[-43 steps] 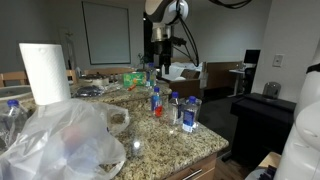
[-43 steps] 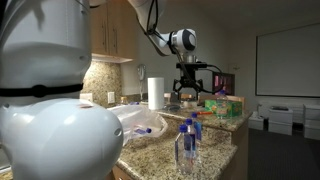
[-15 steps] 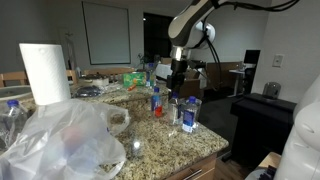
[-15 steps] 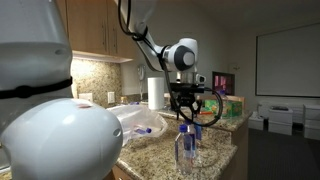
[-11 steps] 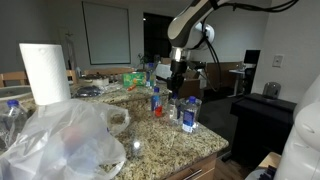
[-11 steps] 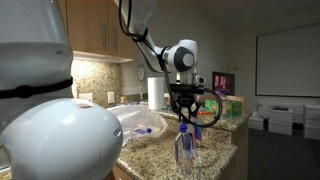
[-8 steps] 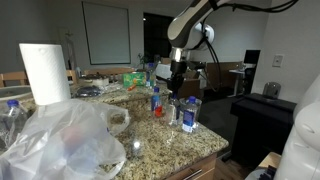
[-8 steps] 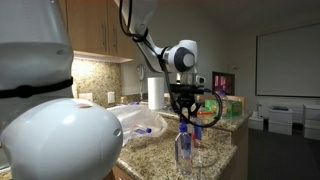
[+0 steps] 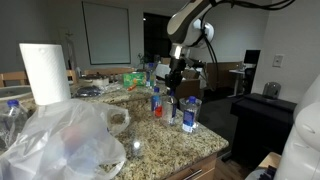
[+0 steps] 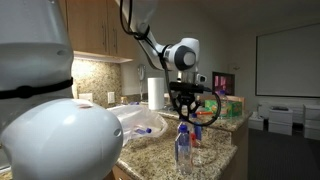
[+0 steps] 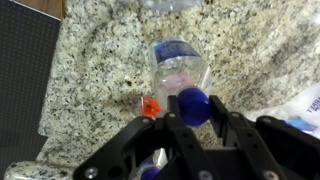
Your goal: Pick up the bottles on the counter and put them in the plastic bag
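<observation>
My gripper needs to let go of the clear bottle inside the plastic bag's end (image 9: 98, 141) nearest to the other bottles.
In the wrist view my gripper (image 11: 193, 110) is shut on the blue cap of a clear bottle (image 11: 180, 68), a finger on each side of the cap. The bottle hangs just above the speckled granite counter (image 11: 100, 70). In both exterior views the gripper (image 9: 175, 92) (image 10: 183, 120) hangs straight down over this bottle (image 10: 183, 152), which is the middle one of three near the counter's end. A red-filled bottle (image 9: 155, 100) and a blue-labelled bottle (image 9: 190, 114) flank it. The crinkled translucent plastic bag (image 9: 65, 140) (image 10: 140, 122) lies further along the counter.
A tall white paper towel roll (image 9: 45, 72) (image 10: 156, 93) stands behind the bag. Another blue-capped bottle (image 9: 12, 115) is at the far left. Green and orange boxes (image 10: 225, 108) sit beyond the gripper. The counter's rounded edge (image 9: 200, 150) drops off close to the bottles.
The arm came down over the middle bottle and the jaws closed on its blue cap. Arm and bottle have risen slightly in the last half second.
</observation>
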Tool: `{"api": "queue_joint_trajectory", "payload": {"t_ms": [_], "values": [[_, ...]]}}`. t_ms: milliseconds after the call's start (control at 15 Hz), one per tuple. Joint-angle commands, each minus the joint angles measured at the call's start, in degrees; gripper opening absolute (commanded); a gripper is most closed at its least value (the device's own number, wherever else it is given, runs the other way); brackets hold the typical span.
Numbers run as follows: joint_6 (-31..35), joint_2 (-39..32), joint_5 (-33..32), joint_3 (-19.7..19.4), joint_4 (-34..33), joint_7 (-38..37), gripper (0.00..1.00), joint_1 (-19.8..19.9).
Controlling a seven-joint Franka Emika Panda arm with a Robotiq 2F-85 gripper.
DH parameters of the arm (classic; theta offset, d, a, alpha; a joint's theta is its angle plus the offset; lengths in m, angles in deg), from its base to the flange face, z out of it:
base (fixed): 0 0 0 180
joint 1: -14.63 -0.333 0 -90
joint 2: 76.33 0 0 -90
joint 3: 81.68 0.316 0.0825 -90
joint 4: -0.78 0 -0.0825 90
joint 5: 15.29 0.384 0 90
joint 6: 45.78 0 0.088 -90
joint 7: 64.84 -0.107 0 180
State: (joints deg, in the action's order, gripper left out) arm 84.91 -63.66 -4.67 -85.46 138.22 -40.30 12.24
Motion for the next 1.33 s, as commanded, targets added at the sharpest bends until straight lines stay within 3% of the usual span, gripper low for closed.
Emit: {"api": "queue_joint_trajectory", "payload": {"t_ms": [0,267,533,1267], "values": [[-4.6,0.0,8.4,-2.7,-5.4,4.8,0.1,-0.9],[-13.3,-1.5,18.9,-4.5,-9.7,10.0,0.1,-1.2],[-21.1,-3.5,28.4,-3.4,-11.9,11.5,0.1,-1.1],[-17.9,-16.3,41.5,6.5,-10.2,12.4,0.1,-2.8]]}}
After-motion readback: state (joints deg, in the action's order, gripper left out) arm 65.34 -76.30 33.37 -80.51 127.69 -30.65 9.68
